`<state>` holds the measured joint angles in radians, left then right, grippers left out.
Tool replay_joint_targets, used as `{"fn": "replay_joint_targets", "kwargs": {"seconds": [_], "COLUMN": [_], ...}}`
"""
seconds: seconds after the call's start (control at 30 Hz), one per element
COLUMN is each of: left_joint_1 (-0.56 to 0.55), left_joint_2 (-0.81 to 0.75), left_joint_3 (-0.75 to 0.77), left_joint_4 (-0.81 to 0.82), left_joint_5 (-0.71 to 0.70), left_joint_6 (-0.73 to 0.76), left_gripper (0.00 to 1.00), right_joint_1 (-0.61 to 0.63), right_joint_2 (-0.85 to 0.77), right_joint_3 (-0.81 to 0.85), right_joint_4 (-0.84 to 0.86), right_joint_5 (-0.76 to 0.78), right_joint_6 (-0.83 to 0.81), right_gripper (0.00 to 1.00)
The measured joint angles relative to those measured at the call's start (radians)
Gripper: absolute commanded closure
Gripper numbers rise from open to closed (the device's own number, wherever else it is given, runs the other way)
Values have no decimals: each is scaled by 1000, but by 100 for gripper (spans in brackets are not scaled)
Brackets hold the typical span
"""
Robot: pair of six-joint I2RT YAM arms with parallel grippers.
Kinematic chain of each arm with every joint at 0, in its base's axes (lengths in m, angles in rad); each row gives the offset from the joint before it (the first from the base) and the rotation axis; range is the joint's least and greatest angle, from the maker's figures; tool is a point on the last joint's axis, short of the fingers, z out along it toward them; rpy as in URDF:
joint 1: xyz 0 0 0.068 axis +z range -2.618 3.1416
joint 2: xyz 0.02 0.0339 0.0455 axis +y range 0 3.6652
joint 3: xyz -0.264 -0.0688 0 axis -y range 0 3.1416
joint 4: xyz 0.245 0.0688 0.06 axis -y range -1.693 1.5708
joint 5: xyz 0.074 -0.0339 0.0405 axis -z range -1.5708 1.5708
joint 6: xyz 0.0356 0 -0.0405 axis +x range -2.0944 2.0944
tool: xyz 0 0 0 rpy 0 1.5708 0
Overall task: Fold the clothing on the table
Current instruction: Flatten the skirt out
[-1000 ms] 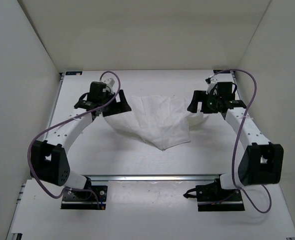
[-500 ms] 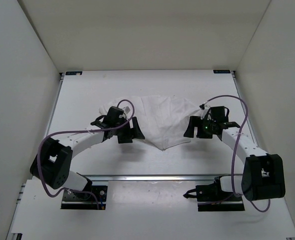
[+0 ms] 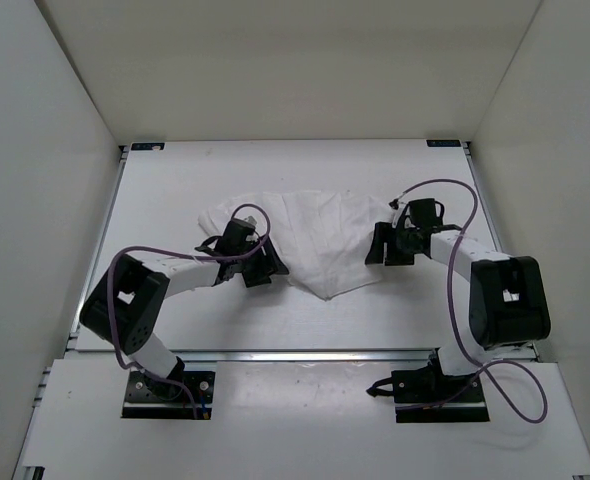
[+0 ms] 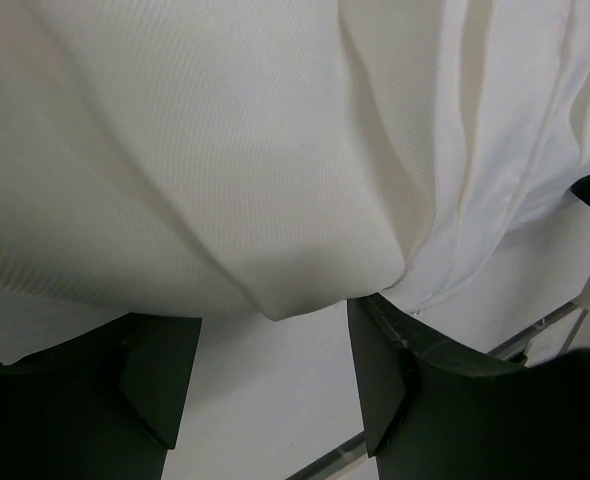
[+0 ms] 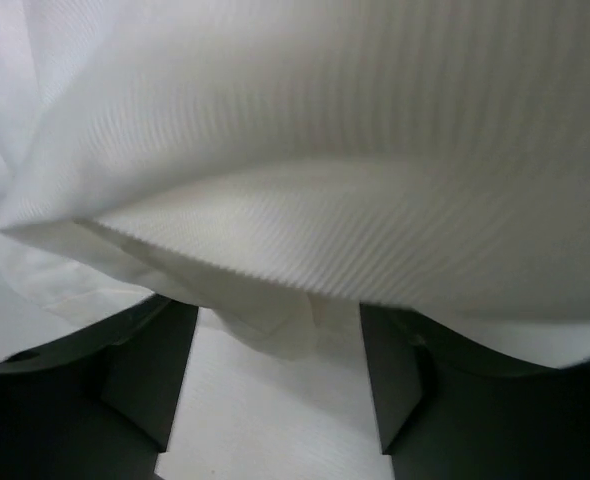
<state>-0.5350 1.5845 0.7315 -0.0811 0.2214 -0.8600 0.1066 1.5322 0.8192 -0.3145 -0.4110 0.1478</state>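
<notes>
The rounded fold of the clothing is just past the left gripper's open fingers, so the left gripper should reach forward and pinch the fold's near end (image 4: 290, 303) before it lifts.
The clothing (image 3: 320, 235), a white ribbed garment, lies spread in a rough fan on the table (image 3: 175, 180), its point toward the near side. My left gripper (image 3: 260, 264) sits low at the garment's near left edge. In the left wrist view its open gripper (image 4: 265, 318) has a rounded fold of the clothing (image 4: 225, 180) just above the fingertips, with bare table between the fingers (image 4: 150, 375). My right gripper (image 3: 382, 247) is at the garment's right edge. It stands open (image 5: 275, 312), and a hem of the clothing (image 5: 305, 220) droops into the gap.
A silver rail (image 3: 305, 355) runs across the near side in front of the arm bases. White walls (image 3: 65, 150) close in the left, right and back. Purple cables (image 3: 455, 190) loop off both arms.
Both arms have drawn back from the garment's far corners and dropped to its nearer side edges. Both sets of jaws have narrowed. The cloth's left lobe now shows.
</notes>
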Motion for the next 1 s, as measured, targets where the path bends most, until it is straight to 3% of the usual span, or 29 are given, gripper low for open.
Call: {"fn": "replay_joint_targets", "kwargs": {"seconds": [0.07,0.13,0.27,0.63,0.77,1.0], "left_joint_1": [3,4,11,50,78,97], "left_joint_2": [10,17,41,98,95,82], "left_joint_3": [1,1,4,-22,-81,-142], "left_joint_4": [25,45,99,304,396,472], "left_joint_5": [-8,-16,-29,-109,-108,-100], "left_joint_6": [-18,-36,-75,-217,-247,-266], "left_gripper": [30,31,31,39,46,48], "right_joint_1": [5,5,3,24,31,29], "right_joint_2": [32,64,123,149,116,50], "right_joint_3": [26,51,106,236,250,261], "right_joint_4": [7,18,33,65,88,137], "right_joint_5": [2,2,-16,-171,-236,-317], "right_joint_6": [-6,-13,5,121,182,280], "right_gripper": [53,74,99,100,100,100]}}
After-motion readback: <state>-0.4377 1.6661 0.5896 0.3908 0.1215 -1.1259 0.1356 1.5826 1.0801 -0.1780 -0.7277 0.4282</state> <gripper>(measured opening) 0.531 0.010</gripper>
